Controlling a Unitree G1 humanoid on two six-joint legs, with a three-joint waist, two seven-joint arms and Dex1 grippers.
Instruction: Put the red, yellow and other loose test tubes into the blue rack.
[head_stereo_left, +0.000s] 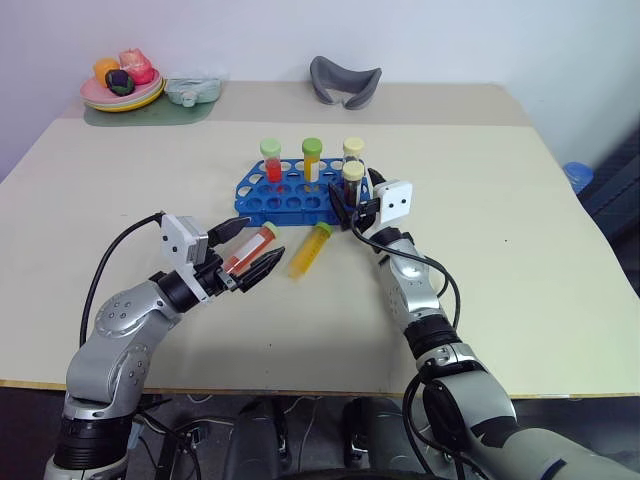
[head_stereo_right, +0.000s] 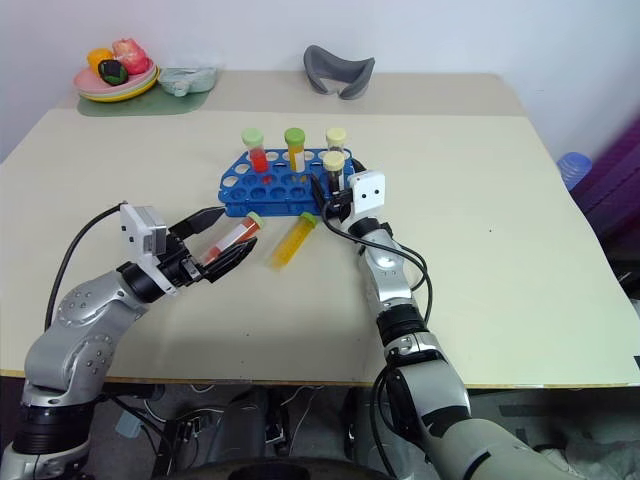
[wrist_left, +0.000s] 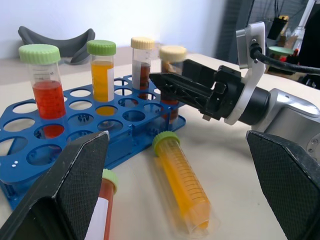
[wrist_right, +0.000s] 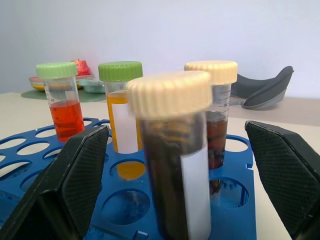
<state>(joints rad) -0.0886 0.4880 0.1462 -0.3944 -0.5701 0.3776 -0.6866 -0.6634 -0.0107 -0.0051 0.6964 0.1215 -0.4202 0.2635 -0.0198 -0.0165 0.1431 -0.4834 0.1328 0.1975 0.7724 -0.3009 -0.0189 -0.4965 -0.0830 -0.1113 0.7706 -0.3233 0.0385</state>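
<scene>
Next, my left gripper closes around the lower half of the loose yellow tube (head_stereo_left: 301, 262) (wrist_left: 191, 201), close to its pointed end and away from the green cap.
The blue rack (head_stereo_left: 288, 207) stands mid-table. Upright in its back row are a red test tube (head_stereo_left: 271, 160), a yellow one (head_stereo_left: 312, 158) and a brown one (head_stereo_left: 353, 150). Another brown, cream-capped tube (wrist_right: 172, 165) stands in the rack's front right corner. My right gripper (head_stereo_left: 350, 203) is open, with a finger on each side of that tube and clear of it. A loose red tube (head_stereo_left: 258, 240) lies on the table between the spread fingers of my open left gripper (head_stereo_left: 251, 250). Just to its right lies a loose yellow tube (head_stereo_left: 310, 250), green cap toward the rack.
A plate of toy food (head_stereo_left: 122, 92) on a green mat and a teal object (head_stereo_left: 192, 92) sit at the back left corner. A grey curved object (head_stereo_left: 345, 82) lies at the back centre. A blue thing (head_stereo_left: 578, 175) stands beyond the table's right edge.
</scene>
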